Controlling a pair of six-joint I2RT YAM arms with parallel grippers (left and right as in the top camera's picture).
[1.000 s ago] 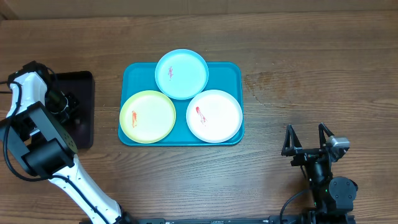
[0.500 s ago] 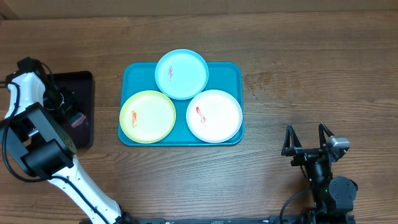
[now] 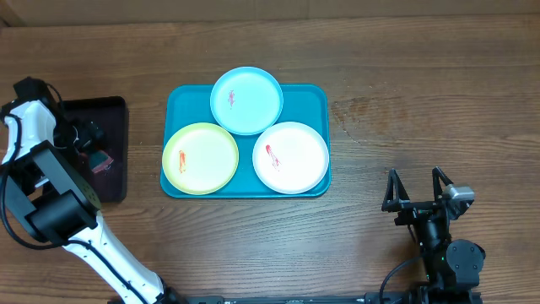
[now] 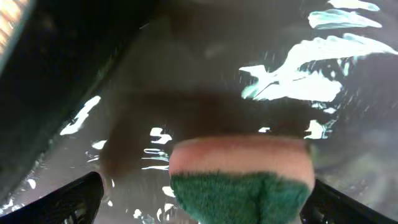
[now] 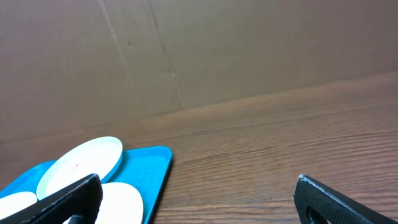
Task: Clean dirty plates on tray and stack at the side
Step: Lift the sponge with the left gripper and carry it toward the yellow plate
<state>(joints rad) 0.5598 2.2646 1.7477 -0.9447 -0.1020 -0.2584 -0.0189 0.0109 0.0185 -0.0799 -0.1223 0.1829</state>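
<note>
The pink sponge is off-center near one finger; next my open left gripper moves further over at a slant and pinches its green scrub side (image 4: 239, 198).
The turquoise tray (image 3: 310, 100) lies mid-table with three plates on it. The light blue plate (image 3: 245, 100) is at the back, the yellow-green plate (image 3: 201, 158) front left and the white plate (image 3: 291, 157) front right, each with a small red smear. My left gripper (image 3: 89, 143) hovers over a black tray (image 3: 111, 114) at the far left. In the left wrist view it (image 4: 205, 186) stands open around a pink sponge with a green scrub face (image 4: 242, 180), and its left finger is clear of the sponge. My right gripper (image 3: 416, 181) stands open and empty near the front right.
The right wrist view shows the turquoise tray's corner (image 5: 152, 168) with three plates (image 5: 81, 158) to the left, bare wood ahead and a brown cardboard wall (image 5: 217, 50) behind. The black tray's floor (image 4: 186, 74) is wet and shiny.
My left gripper has opened wide and drawn slightly toward the table's left edge, uncovering the sponge on the black tray. The right arm and the plates have not moved.
</note>
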